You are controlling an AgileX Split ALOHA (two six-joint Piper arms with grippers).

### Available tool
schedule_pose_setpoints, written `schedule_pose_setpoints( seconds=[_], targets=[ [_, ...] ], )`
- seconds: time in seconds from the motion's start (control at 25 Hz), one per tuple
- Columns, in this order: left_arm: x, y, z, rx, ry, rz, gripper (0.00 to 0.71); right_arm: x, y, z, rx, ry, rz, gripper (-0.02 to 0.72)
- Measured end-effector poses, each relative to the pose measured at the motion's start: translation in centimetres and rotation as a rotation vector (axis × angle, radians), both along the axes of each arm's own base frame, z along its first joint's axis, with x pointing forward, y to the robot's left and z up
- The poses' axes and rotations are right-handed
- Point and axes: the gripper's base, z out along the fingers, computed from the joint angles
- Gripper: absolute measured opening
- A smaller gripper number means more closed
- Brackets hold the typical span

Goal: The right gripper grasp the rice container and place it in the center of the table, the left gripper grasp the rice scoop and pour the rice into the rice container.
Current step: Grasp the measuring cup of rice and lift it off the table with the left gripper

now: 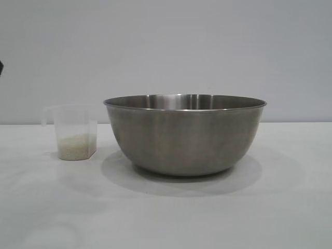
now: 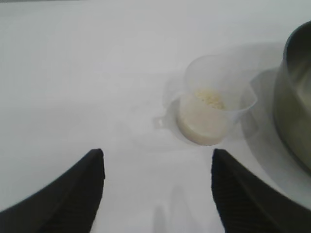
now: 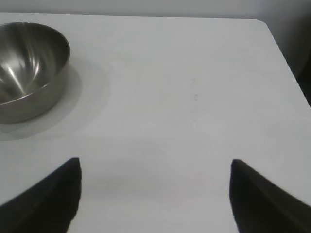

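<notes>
Next, I move my left gripper to the rice scoop's handle (image 1: 44, 115) (image 2: 172, 91), on the side away from the rice container, and close it there.
The rice container (image 1: 185, 132), a large brushed steel bowl, stands on the white table (image 1: 166, 218) near its middle; it also shows in the right wrist view (image 3: 26, 68) and at the edge of the left wrist view (image 2: 294, 97). The rice scoop (image 1: 75, 132), a small clear cup with rice (image 1: 77, 145) in its bottom, stands upright just left of the bowl. My left gripper (image 2: 158, 158) hangs open above the table, short of the rice scoop (image 2: 214, 104), holding nothing. My right gripper (image 3: 154, 165) is open over bare table, well away from the bowl.
A plain grey wall (image 1: 166, 46) rises behind the table. The table's far corner and edge (image 3: 272, 34) show in the right wrist view. Only a small dark tip of my left gripper appears in the exterior view.
</notes>
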Motion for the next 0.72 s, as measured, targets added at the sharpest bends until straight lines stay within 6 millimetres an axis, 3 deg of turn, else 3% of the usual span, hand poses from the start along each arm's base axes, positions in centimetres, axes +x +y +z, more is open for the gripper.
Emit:
schedule_pose_setpoints(
  seconds=[0.48, 0.72],
  targets=[
    [-0.6, -0.3, 0.2, 0.011, -0.078, -0.063, 0.416, 0.0, 0.0, 0.0, 0.000, 0.000, 0.000, 0.550],
    [0.2, -0.6, -2.2, 0.034, -0.007, -0.065, 0.416, 0.0, 0.0, 0.0, 0.000, 0.000, 0.000, 0.550]
  ],
)
